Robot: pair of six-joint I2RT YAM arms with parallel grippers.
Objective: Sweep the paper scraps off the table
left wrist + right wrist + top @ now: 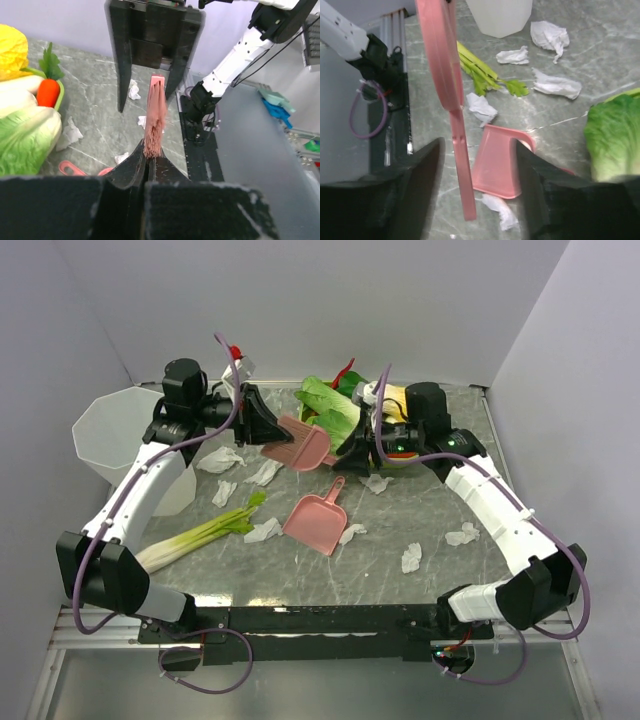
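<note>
Next, my right gripper backs off, then comes in and takes the brush's handle [463,175] before sweeping, since my left gripper holds the pink brush by its bristle end.
Several white paper scraps lie on the grey-green table [330,585], among them one [263,530] left of the pink dustpan [318,518], one [412,557] at the front right and one [557,84] near the cabbage. The dustpan also shows in the right wrist view [500,160]. My left gripper [262,425] [150,155] is shut on the head end of a pink brush [300,445] and holds it above the table. My right gripper [352,445] [477,150] is open. The brush handle [462,170] hangs between its fingers without touching them.
A white bin [125,445] stands at the left edge. A bunch of celery [200,537] lies at the front left. A heap of toy vegetables with a cabbage [335,405] fills the back middle, and a carrot [47,92] lies in it. Grey walls close three sides.
</note>
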